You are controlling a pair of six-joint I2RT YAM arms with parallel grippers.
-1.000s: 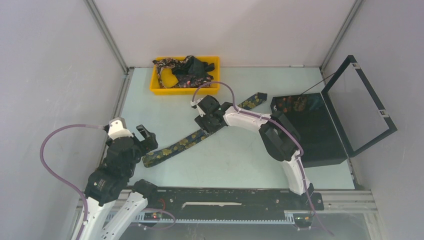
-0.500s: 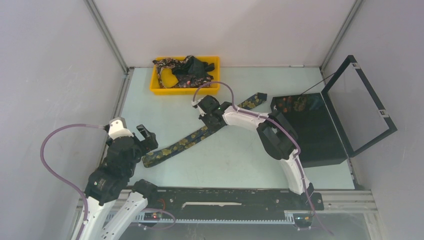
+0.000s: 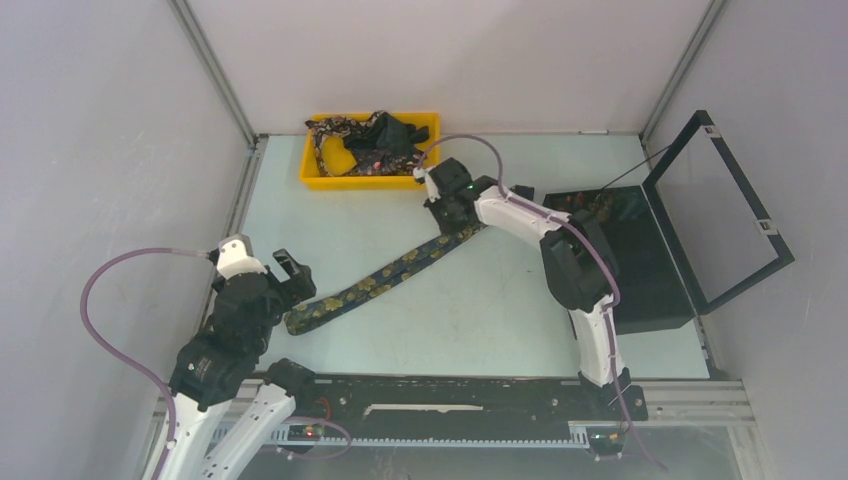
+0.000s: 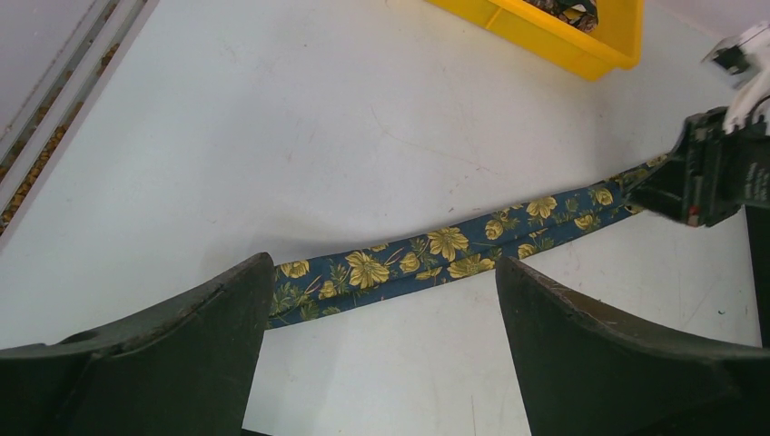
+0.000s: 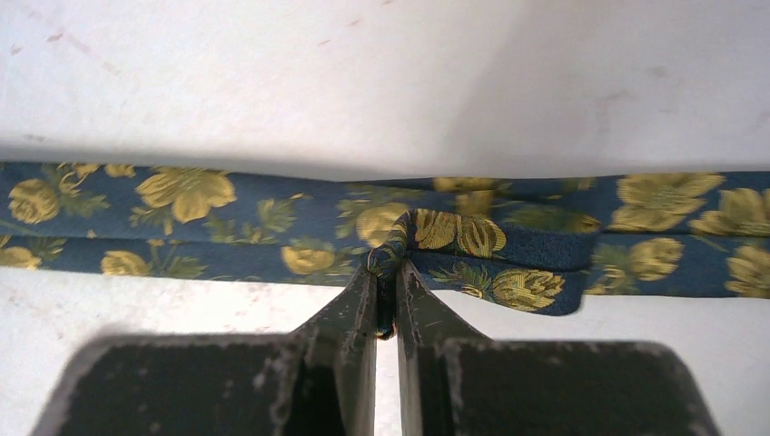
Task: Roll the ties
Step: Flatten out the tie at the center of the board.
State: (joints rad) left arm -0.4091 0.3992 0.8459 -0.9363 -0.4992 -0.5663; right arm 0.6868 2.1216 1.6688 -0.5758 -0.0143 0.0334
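Observation:
The robot's right gripper needs to release the pinched fold on the tie [image 3: 497, 209], just short of the tie's far end near the black box.
One dark blue tie [image 3: 385, 275] with yellow flowers lies diagonally across the table, its near end by my left gripper [image 3: 284, 272]. That gripper is open and hovers just short of the tie [image 4: 454, 243], with nothing between its fingers. My right gripper [image 3: 452, 207] is at the tie's far part and is shut on a pinched fold of the tie [image 5: 182, 195]. In the right wrist view a flap of the fabric [image 5: 508, 263] lies doubled over beside the closed right gripper [image 5: 389, 265]. The right arm hides part of the tie, but its far end shows beyond the arm. More ties [image 3: 365, 140] lie bunched in the yellow tray.
The yellow tray [image 3: 325, 181] stands at the back, just left of the right gripper. A black hinged box [image 3: 640, 275] with its lid [image 3: 740, 215] raised sits at the right. Grey walls close in the table on the left, back and right.
My right gripper closed on the tie and moved back and to the right along it, towards the tray and box. The left arm stayed still.

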